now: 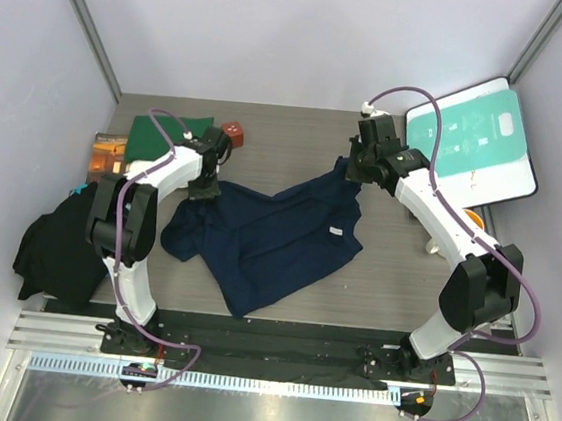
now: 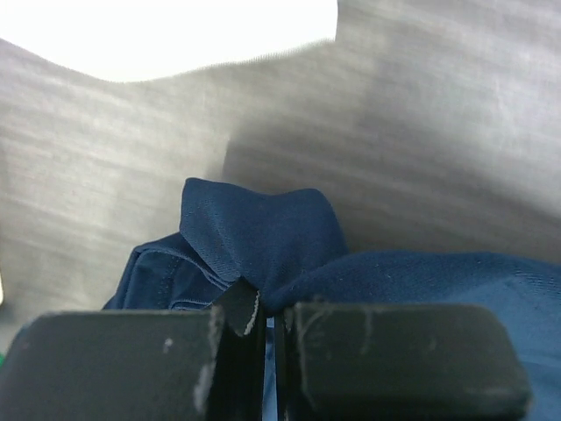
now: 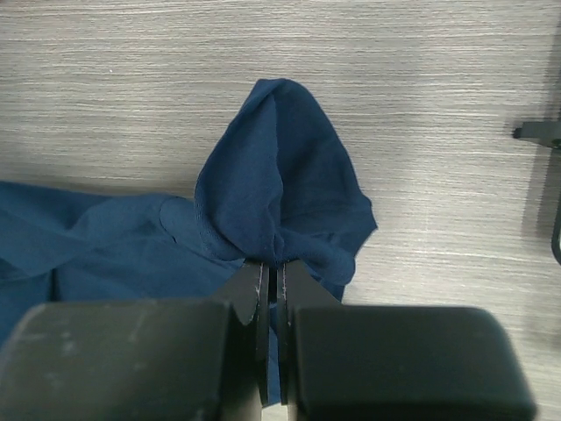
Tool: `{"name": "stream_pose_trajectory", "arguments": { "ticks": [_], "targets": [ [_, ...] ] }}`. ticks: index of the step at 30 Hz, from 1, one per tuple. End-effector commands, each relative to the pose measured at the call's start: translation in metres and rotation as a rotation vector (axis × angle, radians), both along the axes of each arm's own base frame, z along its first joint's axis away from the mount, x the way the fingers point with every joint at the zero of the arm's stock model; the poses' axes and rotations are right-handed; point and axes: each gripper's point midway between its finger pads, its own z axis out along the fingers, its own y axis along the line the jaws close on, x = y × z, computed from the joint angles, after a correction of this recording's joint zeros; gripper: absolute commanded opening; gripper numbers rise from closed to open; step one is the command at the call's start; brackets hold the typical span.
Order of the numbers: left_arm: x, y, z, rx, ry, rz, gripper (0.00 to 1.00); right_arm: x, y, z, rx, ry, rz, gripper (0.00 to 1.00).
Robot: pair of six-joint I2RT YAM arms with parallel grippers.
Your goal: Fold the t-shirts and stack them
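My left gripper is pinching a bunched fold short of the end of the navy blue t-shirt, so next I open it and take cloth nearer that end (image 2: 162,270) before I spread the t-shirt out.
The navy blue t-shirt (image 1: 268,234) lies crumpled across the middle of the table, its white label (image 1: 336,232) facing up. My left gripper (image 1: 206,187) is shut on a pinch of its cloth at the shirt's left end; in the left wrist view the navy fabric (image 2: 263,228) bunches up out of the shut left gripper (image 2: 270,320). My right gripper (image 1: 354,168) is shut on the shirt's far right corner, and in the right wrist view a navy peak (image 3: 280,175) rises from the shut right gripper (image 3: 273,276). A dark green t-shirt (image 1: 168,133) lies at the back left.
A brown-orange book (image 1: 109,152) sits left of the green shirt, with a small reddish block (image 1: 232,133) behind the left gripper. A heap of black cloth (image 1: 56,247) hangs at the table's left edge. The teal-and-white board (image 1: 474,140) leans at the back right.
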Motion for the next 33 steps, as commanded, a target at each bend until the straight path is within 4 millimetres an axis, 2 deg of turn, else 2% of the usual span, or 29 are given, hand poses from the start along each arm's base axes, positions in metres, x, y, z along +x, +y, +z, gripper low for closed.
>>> {"name": "stream_pose_trajectory", "arguments": {
  "ticks": [1,3,4,5,7,9,10,11,12,13,14,15,18,19,20,21,22,29,33],
  "targets": [
    [0.048,0.003,0.027,0.006,-0.17,0.026,0.0,0.012,0.003,0.013,0.036,-0.08,0.004,0.01],
    [0.064,0.001,0.037,-0.001,-0.209,0.005,0.0,0.012,0.003,0.013,0.05,-0.081,0.009,0.01],
    [0.068,0.0,0.034,-0.003,-0.204,-0.006,0.0,0.011,0.004,0.012,0.055,-0.079,0.012,0.01],
    [0.078,-0.003,0.044,-0.009,-0.226,-0.015,0.0,0.01,0.005,0.013,0.055,-0.08,0.016,0.01],
    [0.075,-0.004,0.044,-0.004,-0.181,-0.018,0.01,0.008,0.004,0.012,0.061,-0.076,0.021,0.01],
    [0.073,-0.004,0.057,-0.015,-0.186,-0.011,0.18,0.004,0.003,0.009,0.06,-0.071,0.021,0.01],
    [0.065,-0.004,0.054,-0.022,-0.18,-0.007,0.27,0.004,0.002,0.013,0.063,-0.083,0.022,0.01],
    [0.061,-0.003,0.078,-0.044,-0.244,-0.005,0.44,0.003,0.0,0.012,0.062,-0.083,0.018,0.01],
    [0.06,-0.004,0.087,-0.056,-0.283,-0.006,0.49,0.002,-0.001,0.01,0.063,-0.082,0.018,0.01],
    [0.049,-0.002,0.087,-0.059,-0.283,-0.013,0.55,0.001,-0.001,0.01,0.067,-0.081,0.021,0.01],
    [0.046,0.0,0.096,-0.064,-0.308,-0.021,0.65,0.001,0.0,0.009,0.071,-0.078,0.022,0.01],
    [0.04,0.001,0.11,-0.072,-0.337,-0.027,0.66,0.001,0.0,0.009,0.075,-0.077,0.021,0.01],
    [0.019,0.006,0.109,-0.064,-0.286,-0.029,0.61,0.0,0.003,0.009,0.09,-0.075,0.029,0.01],
    [0.008,0.006,0.096,-0.071,-0.252,-0.032,0.6,0.0,0.003,0.008,0.092,-0.072,0.033,0.01],
    [0.004,0.006,0.092,-0.076,-0.254,-0.03,0.57,0.0,0.004,0.009,0.096,-0.072,0.034,0.01],
    [0.007,0.006,0.098,-0.089,-0.308,-0.025,0.57,0.0,0.004,0.009,0.098,-0.072,0.034,0.01],
    [-0.004,0.009,0.082,-0.081,-0.285,-0.022,0.57,-0.001,0.005,0.009,0.101,-0.071,0.038,0.01],
    [0.007,0.017,0.063,-0.029,-0.301,0.011,0.57,-0.003,0.006,0.012,0.112,-0.075,0.049,0.01],
    [0.016,0.012,0.057,-0.05,-0.316,0.013,0.56,-0.003,0.007,0.011,0.115,-0.072,0.053,0.01]
  ]
}}
